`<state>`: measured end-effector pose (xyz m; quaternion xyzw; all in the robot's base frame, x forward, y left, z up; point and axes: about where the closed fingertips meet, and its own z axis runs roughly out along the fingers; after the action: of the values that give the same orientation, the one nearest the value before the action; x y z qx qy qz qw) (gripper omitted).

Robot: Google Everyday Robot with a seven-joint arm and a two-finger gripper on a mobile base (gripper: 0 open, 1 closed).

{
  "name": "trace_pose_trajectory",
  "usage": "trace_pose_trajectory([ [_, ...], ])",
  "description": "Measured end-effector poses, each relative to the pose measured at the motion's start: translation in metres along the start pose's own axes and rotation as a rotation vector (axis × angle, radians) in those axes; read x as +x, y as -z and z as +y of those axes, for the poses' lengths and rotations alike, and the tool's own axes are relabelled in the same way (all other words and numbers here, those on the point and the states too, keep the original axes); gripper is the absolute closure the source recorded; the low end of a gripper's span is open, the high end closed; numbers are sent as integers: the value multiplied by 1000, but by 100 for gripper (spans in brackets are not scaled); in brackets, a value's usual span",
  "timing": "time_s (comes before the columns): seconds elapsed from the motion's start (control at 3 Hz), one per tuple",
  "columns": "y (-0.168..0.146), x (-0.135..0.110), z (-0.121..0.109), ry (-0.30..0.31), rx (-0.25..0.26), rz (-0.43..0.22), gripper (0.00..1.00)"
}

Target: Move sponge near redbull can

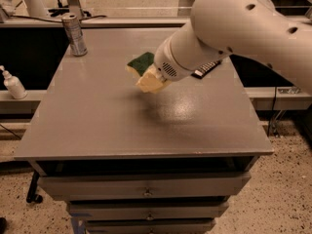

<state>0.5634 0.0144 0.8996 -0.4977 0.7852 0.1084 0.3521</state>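
Next, I release the sponge, now a little above the table's middle, from my gripper on the grey table (88, 48) close beside the redbull can, towards the table's middle.
The sponge (142, 62), dark green on top with pale yellow foam below, hangs a little above the middle of the grey table (97, 116), with a faint shadow under it. My gripper (150, 78) is at the end of the big white arm, which comes in from the upper right and hides most of it; it is shut on the sponge. The redbull can (74, 34), a slim silver can, stands upright at the table's far left corner, well to the left of and behind the sponge.
A flat black packet (206, 68) lies on the table, partly under the arm, right of the sponge. A white pump bottle (12, 84) stands on a lower ledge left of the table. Drawers are below the table front.
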Motion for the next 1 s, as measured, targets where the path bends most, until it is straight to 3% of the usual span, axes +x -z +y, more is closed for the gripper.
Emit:
trace_pose_trajectory([
  [0.33,-22,-32,-16,37,-16,-33,100],
  [1.0,-106,-110,-47,111,-100,-91,100],
])
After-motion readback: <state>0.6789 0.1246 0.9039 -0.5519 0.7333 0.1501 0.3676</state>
